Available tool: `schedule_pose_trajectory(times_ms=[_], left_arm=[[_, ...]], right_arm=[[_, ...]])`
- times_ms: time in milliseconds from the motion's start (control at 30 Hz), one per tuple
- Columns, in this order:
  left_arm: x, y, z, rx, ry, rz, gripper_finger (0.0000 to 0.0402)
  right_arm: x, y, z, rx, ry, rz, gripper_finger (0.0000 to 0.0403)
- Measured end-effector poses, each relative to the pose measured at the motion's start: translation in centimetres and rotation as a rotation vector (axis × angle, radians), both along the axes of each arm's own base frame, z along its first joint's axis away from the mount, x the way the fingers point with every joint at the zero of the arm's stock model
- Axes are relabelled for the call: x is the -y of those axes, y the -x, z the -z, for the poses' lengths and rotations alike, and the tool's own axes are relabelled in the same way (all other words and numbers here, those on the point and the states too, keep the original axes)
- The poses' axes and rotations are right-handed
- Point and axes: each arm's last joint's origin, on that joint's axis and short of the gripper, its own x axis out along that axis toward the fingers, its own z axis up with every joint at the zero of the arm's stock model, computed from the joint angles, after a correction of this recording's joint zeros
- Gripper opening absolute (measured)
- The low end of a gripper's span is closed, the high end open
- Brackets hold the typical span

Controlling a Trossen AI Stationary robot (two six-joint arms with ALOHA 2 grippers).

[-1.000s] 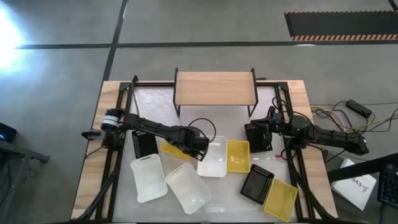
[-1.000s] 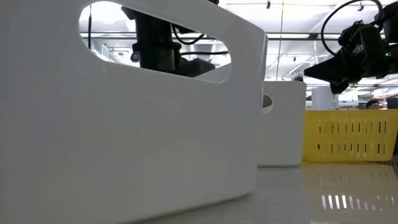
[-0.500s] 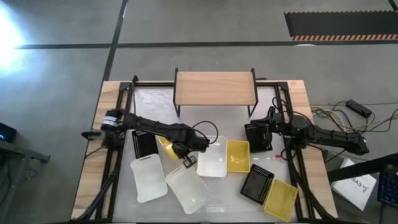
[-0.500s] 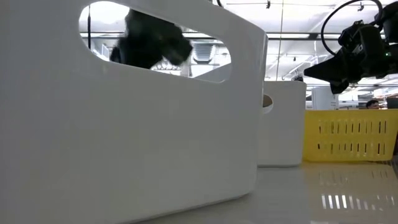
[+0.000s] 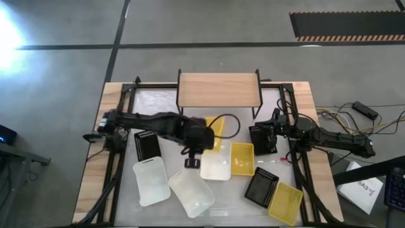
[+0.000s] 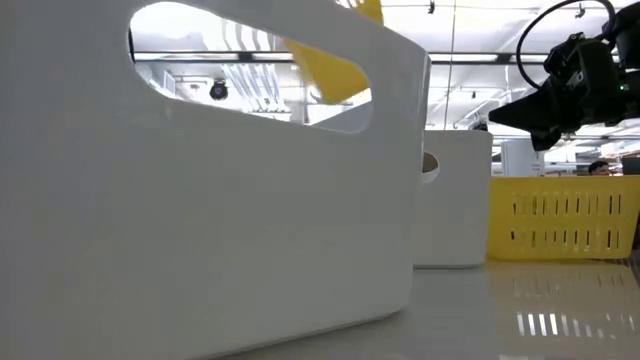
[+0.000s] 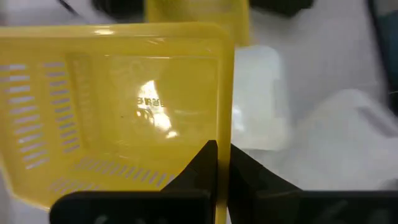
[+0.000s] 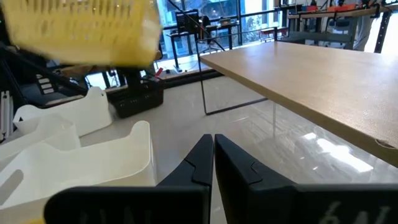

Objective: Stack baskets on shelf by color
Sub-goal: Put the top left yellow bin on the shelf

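Note:
Next, my left gripper lets go of the yellow basket on the shelf's wooden top, at the end [image 5: 195, 85] that is nearest to that gripper.
My left gripper [image 5: 201, 137] is shut on a yellow basket [image 5: 215, 130], held in the air in front of the shelf [image 5: 219, 88], a low rack with a wooden top on black legs. The basket also shows in the left wrist view [image 7: 124, 106], in the low view [image 6: 330, 62] and in the right wrist view [image 8: 81, 28]. My right gripper [image 5: 271, 125] is shut and empty, hovering over a black basket [image 5: 259, 140] by the shelf's right legs; its fingertips [image 8: 213, 155] meet in the right wrist view. My left gripper pinches one side wall of the yellow basket at its rim [image 7: 224, 134], one finger [image 7: 202, 163] inside the basket and the other outside. The basket is lifted clear of the table and hangs tilted.
On the table lie three white baskets [image 5: 150, 180] [image 5: 191, 190] [image 5: 217, 159], two yellow baskets [image 5: 242, 158] [image 5: 286, 202] and two more black baskets [image 5: 147, 144] [image 5: 261, 187]. A white basket [image 6: 200, 220] stands close before the low camera. Black frame rails run along both table sides.
My left gripper has risen from the table and gone toward the table's right and far edges, toward the shelf. It has carried the yellow basket up from its place between the black and white baskets, so the basket is now lifted clear and tilted.

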Motion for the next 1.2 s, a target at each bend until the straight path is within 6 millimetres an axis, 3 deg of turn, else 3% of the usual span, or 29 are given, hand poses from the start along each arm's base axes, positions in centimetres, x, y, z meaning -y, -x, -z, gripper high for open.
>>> schedule_pose_trajectory(times_ms=[133,367,533,700,1200], left_arm=[[-4.5,-0.3,0.0,-0.009,-0.178,0.0,0.0],[-14.9,0.7,0.6,-0.067,-0.214,-0.231,0.0],[-19.2,1.5,2.1,-0.148,-0.239,-0.241,0.0],[-20.8,1.4,3.8,-0.202,-0.237,-0.252,0.0],[-21.5,0.4,5.9,-0.255,-0.224,-0.251,0.0]], right_arm=[[0.0,0.0,0.0,-0.001,0.0,0.0,0.0009],[0.0,0.0,0.0,-0.004,-0.001,0.0,0.0009],[0.0,0.0,0.0,-0.005,-0.001,-0.001,0.0009],[0.0,0.0,0.0,-0.005,-0.001,0.0,0.0009],[0.0,0.0,0.0,-0.005,-0.001,0.0,0.0009]])
